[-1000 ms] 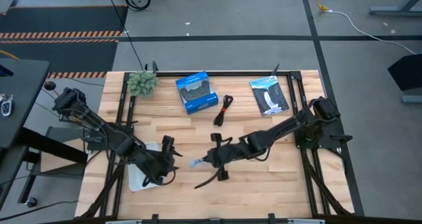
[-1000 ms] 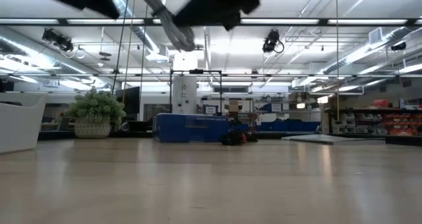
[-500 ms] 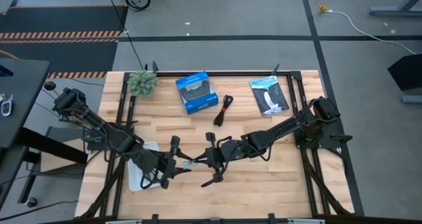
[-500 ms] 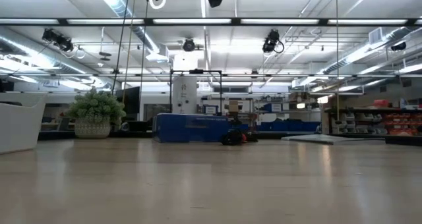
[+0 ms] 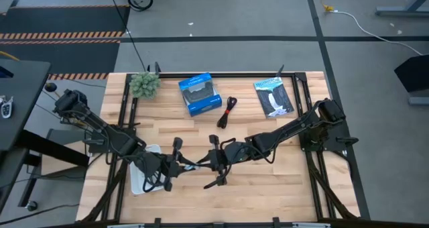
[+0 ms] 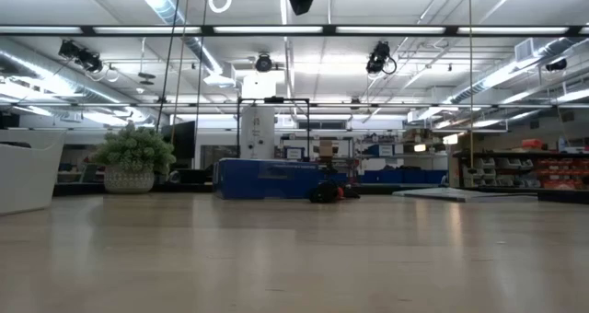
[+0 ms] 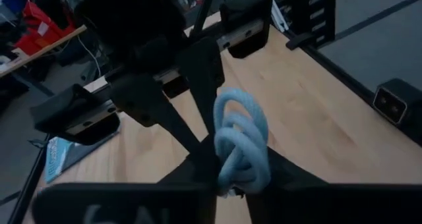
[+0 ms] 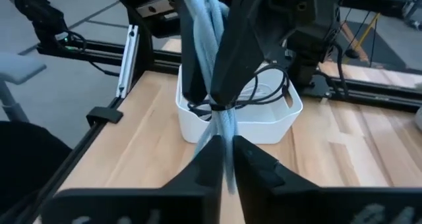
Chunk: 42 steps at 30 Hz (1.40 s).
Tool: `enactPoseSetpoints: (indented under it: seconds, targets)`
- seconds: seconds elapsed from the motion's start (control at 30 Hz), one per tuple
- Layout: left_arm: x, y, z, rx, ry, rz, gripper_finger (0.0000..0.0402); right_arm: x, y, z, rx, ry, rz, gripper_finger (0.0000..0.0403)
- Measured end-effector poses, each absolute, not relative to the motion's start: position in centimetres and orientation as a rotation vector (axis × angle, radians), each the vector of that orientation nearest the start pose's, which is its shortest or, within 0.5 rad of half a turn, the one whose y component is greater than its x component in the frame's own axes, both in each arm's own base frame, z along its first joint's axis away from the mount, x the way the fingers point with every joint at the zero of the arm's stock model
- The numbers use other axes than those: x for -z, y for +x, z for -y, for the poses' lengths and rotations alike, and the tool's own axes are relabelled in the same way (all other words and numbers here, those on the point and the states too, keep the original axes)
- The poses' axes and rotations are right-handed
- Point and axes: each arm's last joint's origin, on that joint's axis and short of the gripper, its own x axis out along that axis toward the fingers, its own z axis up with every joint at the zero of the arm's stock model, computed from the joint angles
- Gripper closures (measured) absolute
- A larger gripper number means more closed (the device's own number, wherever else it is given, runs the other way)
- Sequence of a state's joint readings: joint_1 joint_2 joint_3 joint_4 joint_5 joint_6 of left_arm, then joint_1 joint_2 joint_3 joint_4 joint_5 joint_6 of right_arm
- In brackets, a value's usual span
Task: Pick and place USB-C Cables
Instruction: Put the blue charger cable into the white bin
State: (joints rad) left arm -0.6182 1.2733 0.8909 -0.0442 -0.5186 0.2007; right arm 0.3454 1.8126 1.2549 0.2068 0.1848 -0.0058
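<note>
My left gripper has the pale blue USB-C cable bundle, which hangs above the table now. It will let go of it inside the white bin (image 5: 151,163), next to the black cable.
A small pale blue USB-C cable bundle (image 5: 194,164) hangs above the table between my two grippers. My left gripper (image 5: 179,165) comes from the white bin's side and is shut on one end of it. My right gripper (image 5: 209,162) faces it and is shut on the other end. The bundle shows as looped coils (image 7: 241,141) in the left wrist view. A black-and-red cable (image 5: 228,111) lies flat on the wood farther back. A black cable (image 8: 264,95) lies inside the white bin (image 5: 141,173). My left gripper pinches the bundle's end (image 7: 239,176) between its two fingers, coming level from the table's left. The bundle is clear of the table, spanning to the other gripper. My right gripper pinches the bundle's other end (image 8: 227,151) between its two fingers, only a narrow gap apart. It comes level from the table's right, with the fingers along the bundle. The bundle is lifted clear of the wood.
A blue box (image 5: 200,94) and a flat black-and-white packet (image 5: 273,97) lie at the far side, with a small potted plant (image 5: 144,84) at the far left corner. Black frame rails (image 5: 127,121) run along the table's sides. Bare wood lies near the front edge.
My left gripper has moved from over the white bin toward the table's right, up to the pale blue cable, and has taken hold of its free end. My right gripper has shifted slightly toward the left with the cable, which stays lifted clear.
</note>
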Motion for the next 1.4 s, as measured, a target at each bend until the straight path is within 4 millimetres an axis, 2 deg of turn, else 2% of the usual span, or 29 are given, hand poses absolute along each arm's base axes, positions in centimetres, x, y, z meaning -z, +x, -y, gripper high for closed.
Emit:
enactPoseSetpoints:
  seconds: [0.17, 0.3, 0.5, 0.73, 0.93, 1.2, 1.3, 1.4]
  targets:
    - [-28.6, 22.4, 14.6, 0.150, 0.465, -0.368, 0.0363, -25.8, 38.1, -13.1, -0.136, -0.107, -0.382, 0.0307]
    - [-29.1, 20.5, 13.9, 0.170, 0.481, -0.430, 0.0362, -27.3, 36.5, -12.2, -0.066, -0.136, -0.441, 0.0279]
    - [-27.9, 16.9, 12.6, 0.285, 0.369, -0.737, 0.0338, -29.9, 34.0, -10.9, 0.068, -0.156, -0.476, 0.0272]
    - [-26.5, 14.1, 12.5, 0.275, 0.354, -0.989, 0.0355, -31.2, 33.1, -10.3, 0.118, -0.196, -0.452, 0.0274]
    - [-25.2, 13.7, 12.4, 0.228, 0.495, -1.111, 0.0350, -31.4, 33.5, -9.3, 0.195, -0.287, -0.439, 0.0274]
    - [-22.4, 14.6, 14.3, 0.407, 0.854, -1.227, 0.0348, -31.4, 33.7, -8.4, 0.220, -0.291, -0.440, 0.0274]
    - [-21.6, 14.7, 14.8, 0.472, 0.871, -1.282, 0.0335, -31.4, 33.8, -8.3, 0.222, -0.288, -0.440, 0.0274]
    - [-21.2, 14.8, 15.0, 0.483, 0.868, -1.305, 0.0303, -31.4, 33.7, -8.4, 0.218, -0.291, -0.440, 0.0274]
